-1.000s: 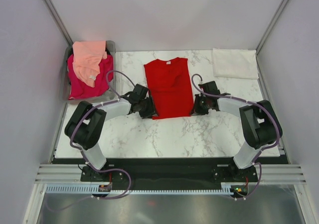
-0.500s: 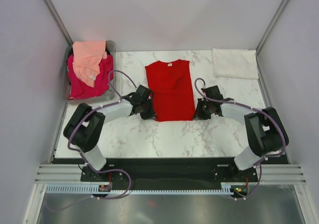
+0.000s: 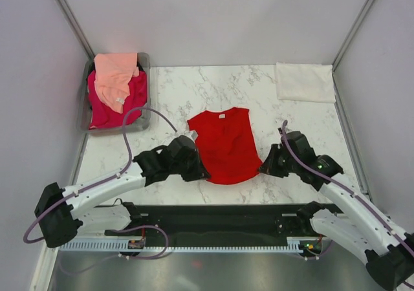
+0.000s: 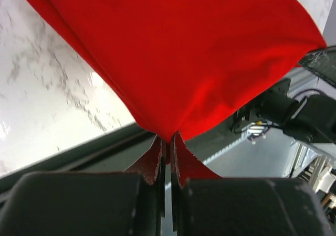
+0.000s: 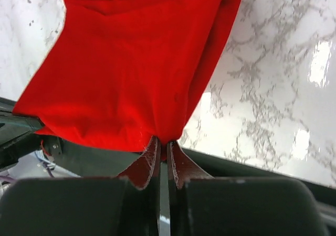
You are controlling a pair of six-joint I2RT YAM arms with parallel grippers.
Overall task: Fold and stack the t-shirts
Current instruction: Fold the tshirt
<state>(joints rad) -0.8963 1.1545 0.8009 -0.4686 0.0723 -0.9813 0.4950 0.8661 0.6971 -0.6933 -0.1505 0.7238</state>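
Observation:
Next, my left gripper releases the hem corner of the red t-shirt, now stretched above the table between my two grippers, on the t-shirt's far shoulder corner point(image 3: 193, 123), the one that is nearest the grey bin.
A red t-shirt point(image 3: 224, 143) with its sides folded in lies around the middle of the table, neck tag facing away from the arms. My left gripper point(image 3: 202, 173) is shut on its near left hem corner point(image 4: 167, 136). On the other side my right gripper point(image 3: 262, 169) is shut on the near right corner point(image 5: 164, 139). The hem is stretched between them, lifted above the table. A folded cream-white t-shirt point(image 3: 305, 82) lies flat at the back right corner. Peach point(image 3: 114, 74) and magenta-pink point(image 3: 131, 100) t-shirts are heaped in a bin at back left.
The grey bin point(image 3: 146, 63) stands at the table's back left corner. A dark rail point(image 3: 213, 215) runs along the marble table point(image 3: 168, 90) front edge, between the arm bases. Grey walls close in left, right and back.
Both arms have pulled back toward the near edge, dragging the red t-shirt with them. The left gripper closed on its corner during this time.

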